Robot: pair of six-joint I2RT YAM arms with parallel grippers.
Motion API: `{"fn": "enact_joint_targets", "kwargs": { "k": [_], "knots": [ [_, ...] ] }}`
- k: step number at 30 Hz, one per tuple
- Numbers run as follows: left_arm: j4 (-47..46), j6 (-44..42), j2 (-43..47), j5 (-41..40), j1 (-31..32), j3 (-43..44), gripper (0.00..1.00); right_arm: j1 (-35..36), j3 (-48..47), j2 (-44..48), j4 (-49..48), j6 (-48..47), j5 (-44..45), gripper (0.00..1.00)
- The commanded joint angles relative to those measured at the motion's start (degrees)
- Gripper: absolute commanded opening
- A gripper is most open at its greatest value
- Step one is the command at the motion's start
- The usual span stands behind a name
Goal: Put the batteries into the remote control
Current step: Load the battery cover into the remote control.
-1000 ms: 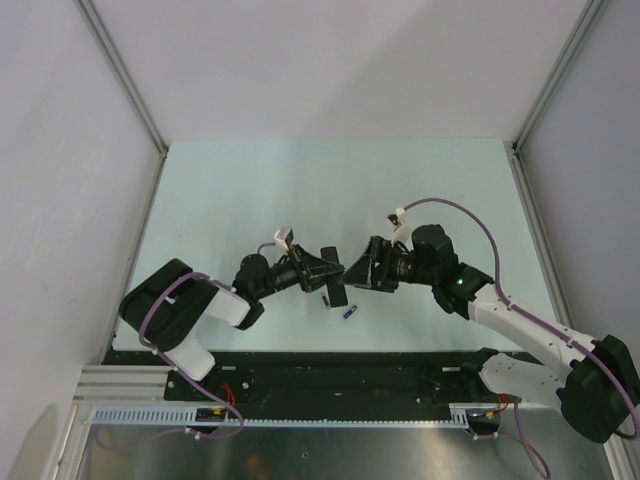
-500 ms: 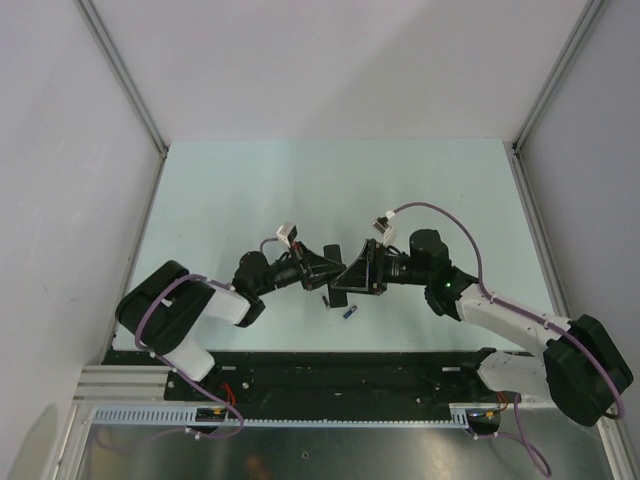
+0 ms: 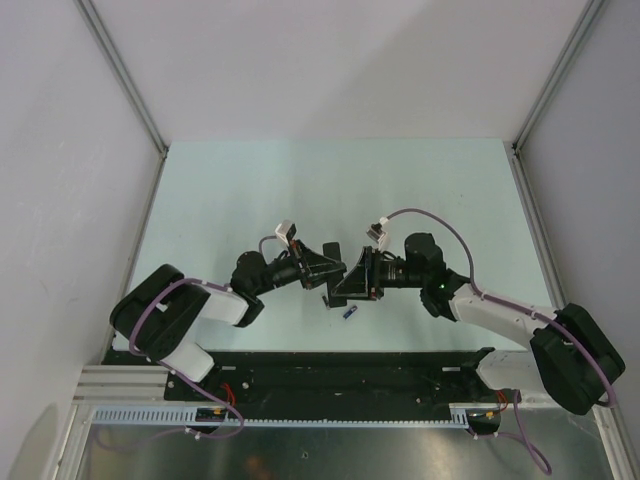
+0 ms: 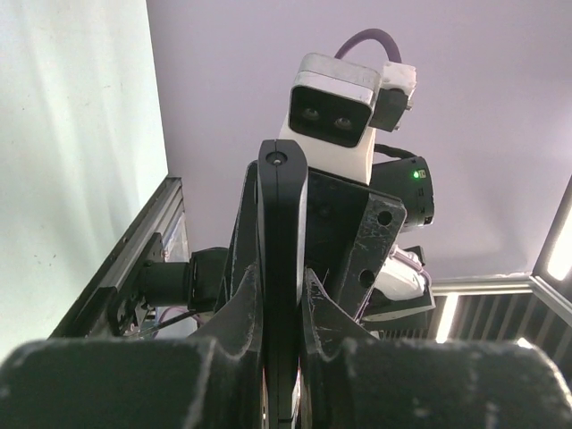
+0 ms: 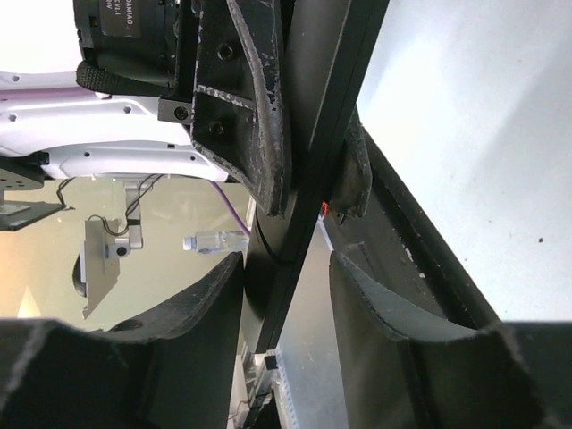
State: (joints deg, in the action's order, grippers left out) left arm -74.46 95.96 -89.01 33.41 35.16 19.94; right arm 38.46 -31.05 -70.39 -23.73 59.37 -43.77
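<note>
The robot's left gripper should release the remote control on the pale green table [image 3: 308, 246] beyond the two small batteries. The remote is now held above the table.
The remote control [image 4: 281, 259] is a slim black bar, seen edge-on and clamped between my left gripper's [image 4: 281, 299] fingers. In the top view the left gripper [image 3: 333, 272] holds it above the table, facing my right gripper [image 3: 352, 282]. In the right wrist view the remote [image 5: 313, 134] runs down between the right gripper's [image 5: 286, 286] spread fingers; one finger [image 5: 210, 304] lies against it, the other [image 5: 375, 308] stands apart. A small red spot [image 5: 325, 208] shows at the remote's edge. One blue battery [image 3: 349, 313] lies on the table below the grippers.
A small dark battery [image 3: 326, 300] lies by the blue battery. The black base rail [image 3: 340, 375] runs along the near edge. White walls with metal posts [image 3: 125, 80] close in the pale green table [image 3: 330, 190].
My right arm has moved left toward the left gripper, bringing its fingers around the remote. The left gripper has stayed nearly in place with the remote.
</note>
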Motion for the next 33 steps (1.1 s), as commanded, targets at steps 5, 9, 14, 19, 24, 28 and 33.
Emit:
{"fn": "enact_joint_targets", "kwargs": {
  "k": [5,9,14,19,24,28,33],
  "knots": [
    [-21.1,-0.2,2.9,0.9,-0.3,1.1,0.0,0.5,1.4,-1.5,-7.6,3.2,-2.1,0.41],
    [-21.1,-0.3,3.2,1.0,-0.2,1.0,0.0,0.5,2.2,-2.1,-9.8,4.9,-2.5,0.34],
    [-21.1,-0.6,3.7,1.7,0.3,1.1,0.0,0.5,2.7,-2.6,-11.1,5.6,-2.2,0.19],
    [-21.1,-1.4,3.4,4.4,1.8,1.4,0.0,0.4,2.7,-1.9,-9.5,4.2,-0.4,0.07],
    [-21.1,-2.6,2.3,6.8,6.1,2.6,0.0,0.0,2.7,-1.2,-9.2,4.0,2.6,0.0],
    [-21.1,-3.6,2.0,6.9,8.6,2.3,0.0,-1.0,2.7,-0.8,-8.9,4.2,4.3,0.0],
    [-21.1,-4.8,3.5,6.9,10.5,0.9,0.0,-3.0,2.7,0.8,-8.0,4.2,6.5,0.0]
  ]
}}
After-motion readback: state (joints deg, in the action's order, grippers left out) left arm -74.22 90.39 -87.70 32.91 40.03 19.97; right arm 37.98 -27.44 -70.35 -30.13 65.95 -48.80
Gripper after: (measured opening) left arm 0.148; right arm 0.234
